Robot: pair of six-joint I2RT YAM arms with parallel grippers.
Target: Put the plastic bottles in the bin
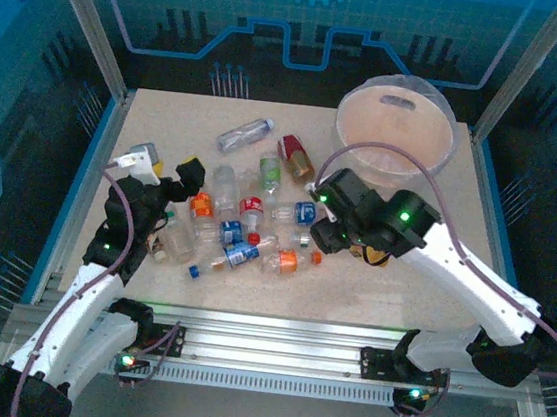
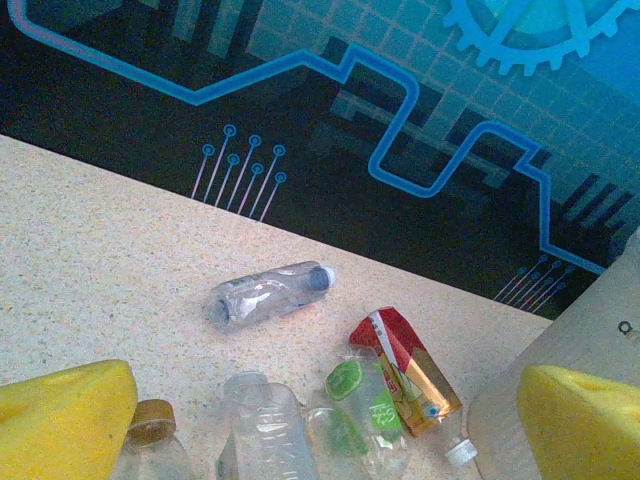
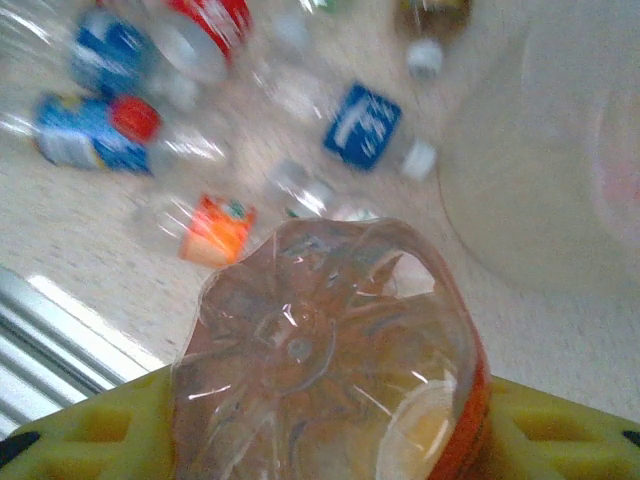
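Note:
The clear bottle, now held beside the pile of bottles, will be let go by my right gripper inside the bin [image 1: 361, 145], toward the side that faces the bottle with the red-and-gold label.
Several plastic bottles lie scattered mid-table [image 1: 246, 230]. The whitish round bin [image 1: 397, 126] stands at the back right. My right gripper [image 1: 353, 239] hovers right of the pile, shut on a clear bottle with an orange label [image 3: 330, 350] whose base faces the camera. The bin's wall [image 3: 560, 150] rises just beyond it. My left gripper [image 2: 320, 440] is open wide over the pile's left side [image 1: 176, 182], nothing between its yellow fingers [image 2: 60, 410]. Ahead of it lie a clear blue-capped bottle [image 2: 265, 295], a red-and-gold labelled bottle [image 2: 405, 370] and a green-labelled one [image 2: 365, 410].
Loose below the right gripper are a blue-labelled bottle [image 3: 365, 125], an orange-labelled one [image 3: 215, 230] and a blue-labelled one with a blue cap [image 3: 100, 130]. Metal frame posts and blue walls enclose the table [image 1: 148, 113]. The aluminium rail [image 1: 273, 344] runs along the near edge.

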